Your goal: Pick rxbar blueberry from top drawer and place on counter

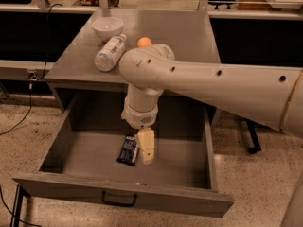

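Observation:
Next, I grip the rxbar blueberry's far end (130, 141), away from the drawer's handle.
The rxbar blueberry (128, 150), a small dark navy wrapper with pale lettering, lies flat on the floor of the open top drawer (90, 150), near the middle. My gripper (146, 147) hangs down inside the drawer just to the right of the bar, with one pale finger (147, 145) touching or almost touching its right edge. The big white arm reaches in from the right and covers part of the grey counter (189, 37) behind the drawer.
On the counter stand a white bowl (107, 27), a clear plastic bottle (110, 52) lying on its side, and a small orange ball (144, 42). The drawer's front panel carries a dark pull handle (118, 203). A pale ledge with dark panels runs behind.

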Controlling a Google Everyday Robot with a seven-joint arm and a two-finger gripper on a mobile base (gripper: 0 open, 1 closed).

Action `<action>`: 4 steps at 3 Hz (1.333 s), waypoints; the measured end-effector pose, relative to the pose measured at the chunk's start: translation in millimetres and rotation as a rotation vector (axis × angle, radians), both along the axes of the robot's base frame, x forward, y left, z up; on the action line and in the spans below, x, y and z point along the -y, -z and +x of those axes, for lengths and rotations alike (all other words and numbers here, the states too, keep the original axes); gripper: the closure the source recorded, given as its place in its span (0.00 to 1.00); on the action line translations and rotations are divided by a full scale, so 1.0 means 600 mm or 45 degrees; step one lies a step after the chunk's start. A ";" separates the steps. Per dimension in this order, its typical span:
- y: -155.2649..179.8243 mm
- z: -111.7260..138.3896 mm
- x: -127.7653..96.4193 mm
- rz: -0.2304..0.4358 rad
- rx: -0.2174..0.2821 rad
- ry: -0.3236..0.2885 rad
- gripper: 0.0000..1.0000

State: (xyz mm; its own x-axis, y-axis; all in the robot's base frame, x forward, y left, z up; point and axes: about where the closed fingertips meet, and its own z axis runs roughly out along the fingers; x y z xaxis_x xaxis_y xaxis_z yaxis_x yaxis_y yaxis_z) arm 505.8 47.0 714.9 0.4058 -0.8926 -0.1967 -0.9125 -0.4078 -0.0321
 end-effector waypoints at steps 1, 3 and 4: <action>0.000 0.000 0.001 0.000 0.000 0.001 0.00; 0.007 0.044 0.015 -0.118 0.215 -0.381 0.00; 0.007 0.057 0.016 -0.168 0.301 -0.667 0.00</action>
State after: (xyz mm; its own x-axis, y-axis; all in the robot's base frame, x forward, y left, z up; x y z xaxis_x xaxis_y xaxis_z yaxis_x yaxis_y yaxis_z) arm 540.0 37.6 710.4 0.8187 -0.5718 0.0521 -0.5623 -0.8169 -0.1286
